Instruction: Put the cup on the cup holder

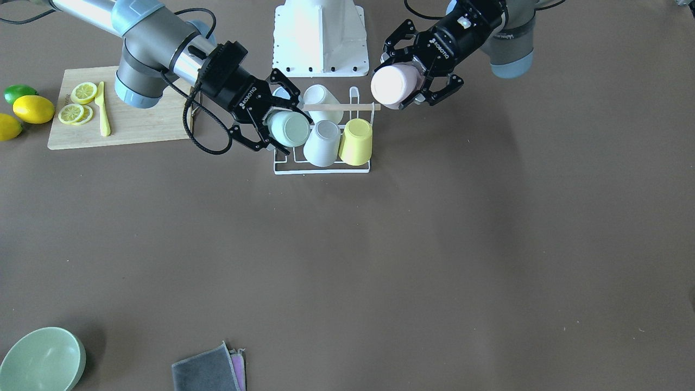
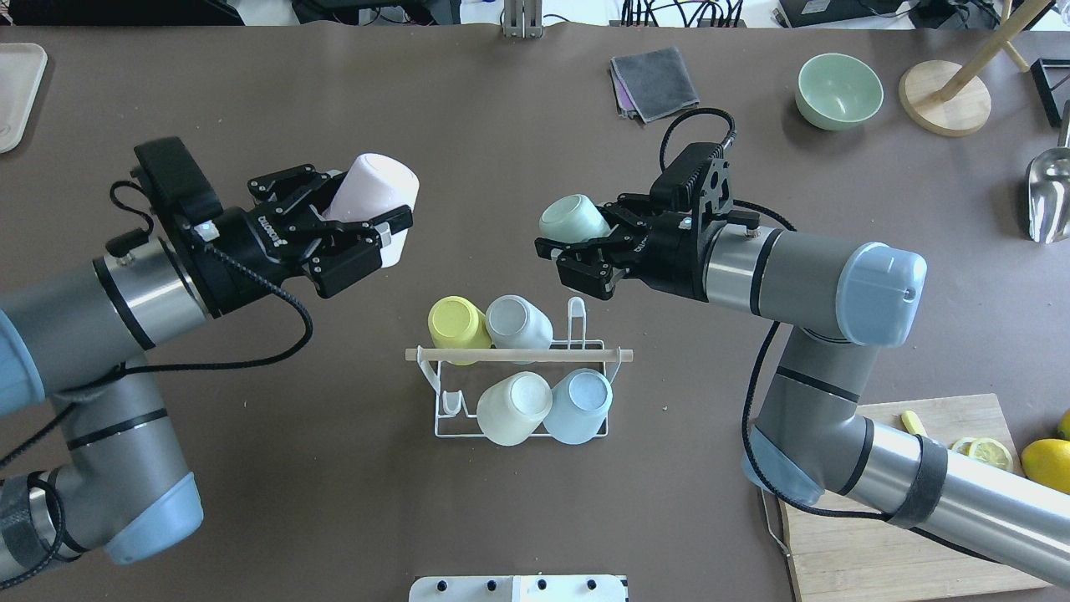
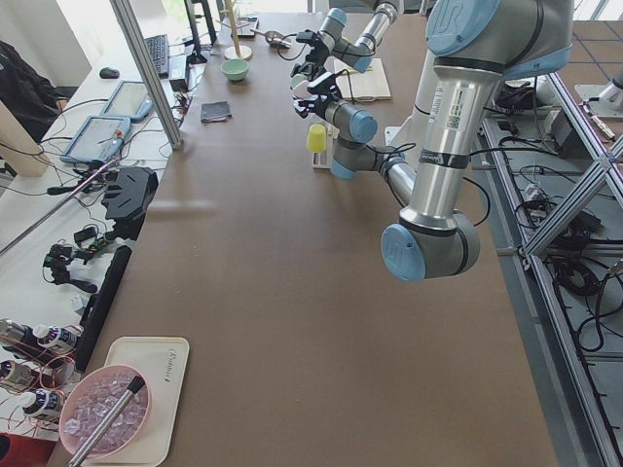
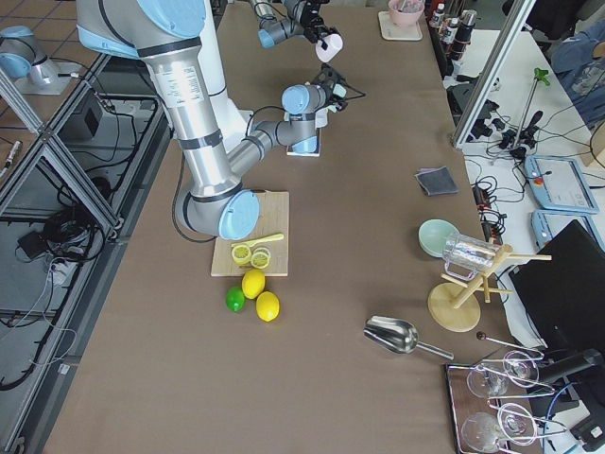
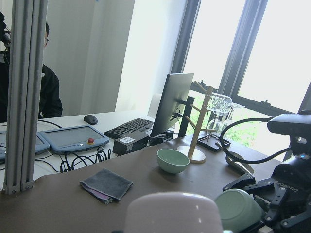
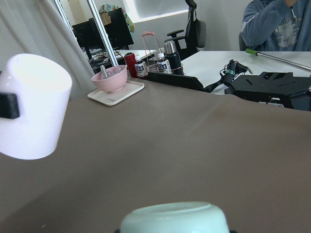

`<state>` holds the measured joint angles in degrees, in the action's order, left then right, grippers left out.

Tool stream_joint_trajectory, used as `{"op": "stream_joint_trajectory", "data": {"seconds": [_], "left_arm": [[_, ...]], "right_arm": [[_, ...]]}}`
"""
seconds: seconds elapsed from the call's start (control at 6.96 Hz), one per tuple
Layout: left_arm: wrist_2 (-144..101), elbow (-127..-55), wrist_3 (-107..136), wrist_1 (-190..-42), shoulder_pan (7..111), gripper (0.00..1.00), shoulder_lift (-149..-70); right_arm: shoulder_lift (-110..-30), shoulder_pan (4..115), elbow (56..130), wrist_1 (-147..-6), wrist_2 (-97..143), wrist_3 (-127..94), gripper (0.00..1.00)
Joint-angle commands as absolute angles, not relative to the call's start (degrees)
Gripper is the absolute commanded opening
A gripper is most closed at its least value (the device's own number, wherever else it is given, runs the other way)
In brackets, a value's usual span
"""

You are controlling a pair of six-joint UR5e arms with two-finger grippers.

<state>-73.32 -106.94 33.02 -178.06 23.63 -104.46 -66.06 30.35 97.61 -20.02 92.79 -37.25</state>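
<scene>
The pale pink cup will go on the cup holder's empty peg [image 1: 353,104] beside the cream cup, placed there by my left gripper.
The cup holder [image 2: 518,355] is a white wire rack with a wooden rod, near the table's middle [image 1: 320,172]. It carries a yellow cup [image 2: 456,322], a grey cup [image 2: 518,322], a cream cup [image 2: 512,408] and a light blue cup [image 2: 578,405]. My left gripper [image 2: 368,219] is shut on a pale pink cup [image 2: 376,188], held in the air left of and beyond the rack [image 1: 393,85]. My right gripper [image 2: 577,242] is shut on a mint green cup [image 2: 573,219], held above the rack's right far side [image 1: 289,128]. Each wrist view shows its own cup [image 5: 175,211] [image 6: 175,218].
A wooden cutting board [image 1: 136,127] with lemon slices [image 1: 76,106] and a yellow knife [image 1: 102,108] lies under my right arm, lemons [image 1: 33,108] beside it. A green bowl [image 2: 838,90], a grey cloth [image 2: 654,82] and a wooden stand [image 2: 945,96] sit at the far edge.
</scene>
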Motion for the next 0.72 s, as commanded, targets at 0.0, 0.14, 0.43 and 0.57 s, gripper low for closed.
{"op": "stream_joint_trajectory", "data": {"seconds": [0.0, 0.14, 0.43, 0.57], "left_arm": [[-63.1, -106.4, 23.3, -186.6, 13.3, 0.00, -103.1], [-58.8, -103.7, 20.4, -189.5, 9.3, 0.00, -103.4], [-53.9, -101.7, 17.0, -190.4, 4.8, 0.00, -105.8], [-53.4, -101.6, 15.0, -190.5, 4.6, 0.00, -106.1]], "right_arm": [[-65.8, 28.8, 96.9, -20.6, 91.1, -36.3, 0.00], [-65.9, 27.9, 96.9, -20.6, 90.3, -36.2, 0.00], [-66.4, 26.8, 96.9, -20.2, 89.4, -36.1, 0.00], [-66.9, 26.7, 96.9, -19.9, 89.3, -36.1, 0.00]]}}
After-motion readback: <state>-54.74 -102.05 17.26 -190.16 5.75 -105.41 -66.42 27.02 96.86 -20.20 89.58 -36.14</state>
